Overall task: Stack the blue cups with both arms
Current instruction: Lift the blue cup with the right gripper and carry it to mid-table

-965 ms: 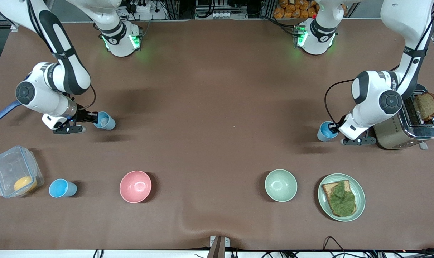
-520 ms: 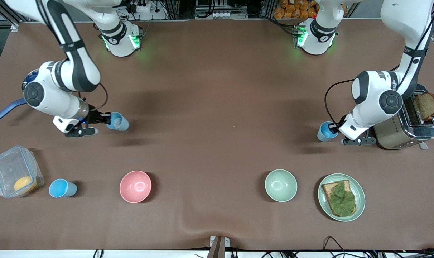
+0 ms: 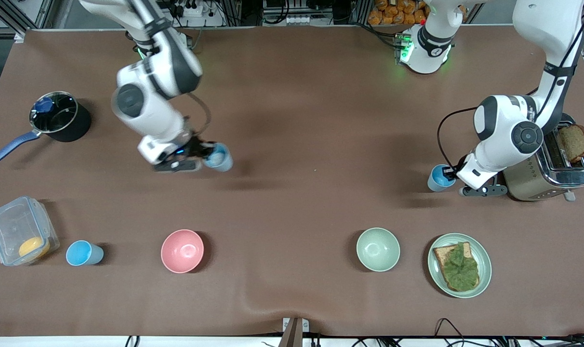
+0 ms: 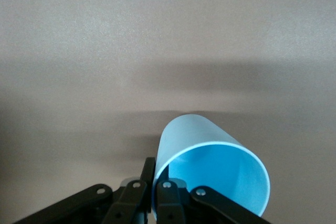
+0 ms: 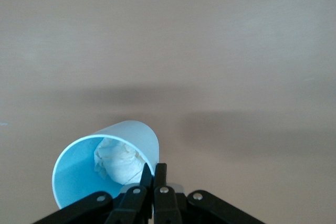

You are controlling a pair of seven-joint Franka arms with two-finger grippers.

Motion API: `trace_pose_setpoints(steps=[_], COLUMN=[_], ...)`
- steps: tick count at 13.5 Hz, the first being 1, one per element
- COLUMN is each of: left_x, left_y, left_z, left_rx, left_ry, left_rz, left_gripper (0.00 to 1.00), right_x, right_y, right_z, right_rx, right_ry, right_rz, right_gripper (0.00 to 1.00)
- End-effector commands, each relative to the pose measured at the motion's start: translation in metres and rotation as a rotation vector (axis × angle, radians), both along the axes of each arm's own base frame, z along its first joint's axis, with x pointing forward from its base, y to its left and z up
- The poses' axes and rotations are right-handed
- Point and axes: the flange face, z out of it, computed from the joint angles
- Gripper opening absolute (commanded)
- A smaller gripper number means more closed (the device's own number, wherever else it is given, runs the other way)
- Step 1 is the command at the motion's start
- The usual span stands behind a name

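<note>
My right gripper is going to set the blue cup with the white wad, still in the air over the table, down on the bare table midway (image 3: 277,158) between the two arms.
My right gripper (image 3: 206,156) is shut on the rim of a blue cup (image 3: 219,157) and holds it in the air over the table, toward the middle. In the right wrist view, the fingers (image 5: 160,176) pinch the cup's (image 5: 79,182) wall, and a crumpled white wad (image 5: 119,160) lies inside. My left gripper (image 3: 450,174) is shut on the rim of a second blue cup (image 3: 437,178), low over the table beside the toaster. This cup (image 4: 210,156) is empty in the left wrist view, with one finger (image 4: 148,174) outside its wall. A third blue cup (image 3: 82,253) stands next to the plastic box.
A black pot (image 3: 60,120) with a blue handle, a clear plastic box (image 3: 12,226) and a pink bowl (image 3: 182,250) sit toward the right arm's end. A pale green bowl (image 3: 378,249), a plate (image 3: 484,260) with toast and a toaster (image 3: 547,168) sit toward the left arm's end.
My right arm has carried its cup from beside the pot toward the table's middle, uncovering the pot. The left arm has barely moved.
</note>
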Motion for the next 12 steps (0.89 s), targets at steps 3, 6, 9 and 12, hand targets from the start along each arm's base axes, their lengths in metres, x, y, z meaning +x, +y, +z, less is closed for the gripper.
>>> trace_pose_setpoints(steps=[3,6,9,12], left_x=[0.003,0.002,0.007,0.007], left_y=[-0.001,-0.005,-0.012,-0.023], left_z=[0.010,0.014,0.024,0.029], left_rx=[-0.011,-0.011,-0.013,-0.014], left_ry=[-0.007,0.019,0.045,0.048], left_rz=[0.008,0.011,0.019,0.024], left_gripper=[0.00,0.00,0.00,0.00], right_x=[-0.026,-0.044,-0.050,-0.051], right_y=[0.099,0.130,0.137,0.137], right_z=[-0.040,-0.063,-0.087,-0.091], right_rx=[0.028,0.012,-0.001,-0.004], right_ry=[-0.012,0.010,0.022,0.024], right_rz=[-0.079,-0.074,-0.076,-0.092], right_gripper=[0.00,0.00,0.00,0.05])
